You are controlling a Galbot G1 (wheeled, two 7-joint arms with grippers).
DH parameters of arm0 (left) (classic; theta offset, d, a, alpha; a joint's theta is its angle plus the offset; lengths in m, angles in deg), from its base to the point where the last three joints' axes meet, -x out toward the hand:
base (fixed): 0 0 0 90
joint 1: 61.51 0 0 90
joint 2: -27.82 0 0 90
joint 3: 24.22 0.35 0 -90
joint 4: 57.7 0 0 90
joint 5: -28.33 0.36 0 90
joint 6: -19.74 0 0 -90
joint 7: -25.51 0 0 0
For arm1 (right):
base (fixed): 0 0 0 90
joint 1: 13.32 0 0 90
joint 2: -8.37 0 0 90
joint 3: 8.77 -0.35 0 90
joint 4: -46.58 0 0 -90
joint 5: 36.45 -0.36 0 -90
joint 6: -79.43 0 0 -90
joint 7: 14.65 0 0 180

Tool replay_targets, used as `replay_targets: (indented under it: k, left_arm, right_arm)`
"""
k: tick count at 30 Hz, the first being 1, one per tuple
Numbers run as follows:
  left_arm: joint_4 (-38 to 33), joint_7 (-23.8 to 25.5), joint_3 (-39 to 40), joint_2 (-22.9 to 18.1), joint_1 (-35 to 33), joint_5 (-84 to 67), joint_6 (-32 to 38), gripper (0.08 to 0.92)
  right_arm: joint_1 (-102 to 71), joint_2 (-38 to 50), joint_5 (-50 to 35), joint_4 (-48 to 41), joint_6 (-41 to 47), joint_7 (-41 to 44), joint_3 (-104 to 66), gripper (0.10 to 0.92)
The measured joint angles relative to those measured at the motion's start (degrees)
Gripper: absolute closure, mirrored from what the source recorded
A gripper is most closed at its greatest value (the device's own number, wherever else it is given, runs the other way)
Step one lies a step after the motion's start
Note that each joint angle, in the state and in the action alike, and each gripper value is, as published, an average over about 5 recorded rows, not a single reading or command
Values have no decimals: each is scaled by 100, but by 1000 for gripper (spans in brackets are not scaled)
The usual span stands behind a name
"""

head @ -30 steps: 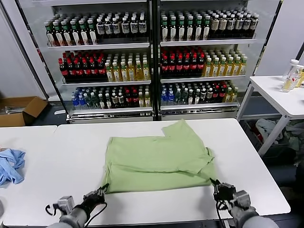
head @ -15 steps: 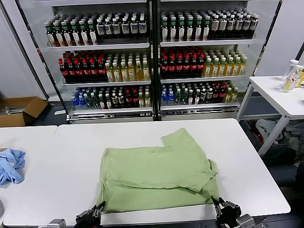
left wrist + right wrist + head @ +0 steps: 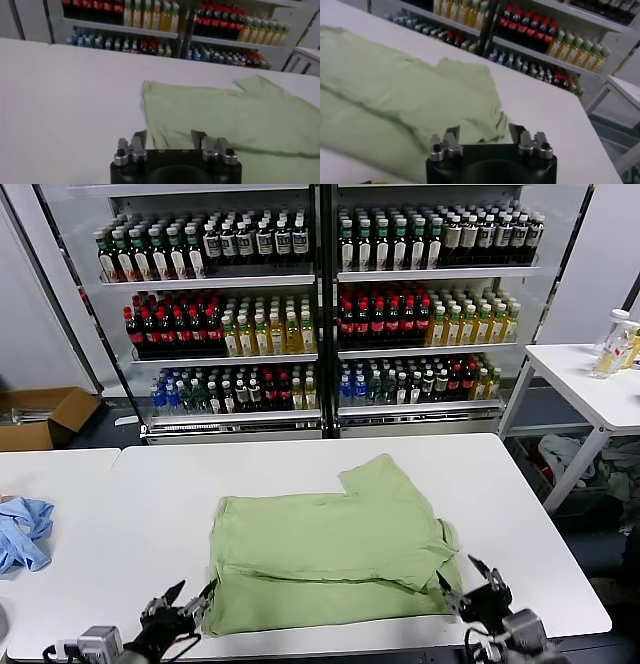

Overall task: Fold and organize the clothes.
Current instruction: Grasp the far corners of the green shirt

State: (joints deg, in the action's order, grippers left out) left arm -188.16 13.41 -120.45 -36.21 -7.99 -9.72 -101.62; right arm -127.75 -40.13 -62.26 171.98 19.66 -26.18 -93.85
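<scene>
I will close my right gripper on the outer edge [image 3: 398, 472] [image 3: 488, 77] of the light green polo shirt's sleeve, the one that sticks out toward the drink coolers.
The light green polo shirt [image 3: 330, 549] lies back up, folded, on the white table [image 3: 150, 494], its front hem near the front edge and one sleeve sticking out at the far right. My left gripper [image 3: 188, 597] is open and empty at the shirt's front left corner. My right gripper [image 3: 465, 582] is open and empty at the front right corner. In the left wrist view the gripper [image 3: 169, 137] has its jaws spread over the shirt's edge [image 3: 225, 115]. In the right wrist view the gripper [image 3: 484, 132] stands open before the bunched cloth [image 3: 395, 95].
A light blue garment [image 3: 22, 532] lies at the table's left edge. Drink coolers full of bottles [image 3: 320, 314] stand behind the table. A small white side table [image 3: 590, 374] with bottles is at the right. A cardboard box [image 3: 40, 414] sits on the floor at far left.
The shirt was dragged toward the front edge. Both grippers, shut on its front corners before, have let go and now stand open just off the hem.
</scene>
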Motion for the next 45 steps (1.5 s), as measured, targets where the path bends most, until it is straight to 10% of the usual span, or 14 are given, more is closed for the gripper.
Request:
replay_targets:
  k: [24,39,45]
  left_arm:
    - [2743,-411,1671,306,3472,75,-149,177]
    - [3722,-414,2166,303,4246,-31,-166,181]
    - [3849,-362,2247,306,4324,-79,-165,311]
  right_arm:
    - [4587,-777,-1405,-3434,260,-82,2494,203]
    - [5789,-1323,-1685,-5074,299,-36,3314,203]
    - [5944,-1406,-1814,-5447,314,-41,3458,203]
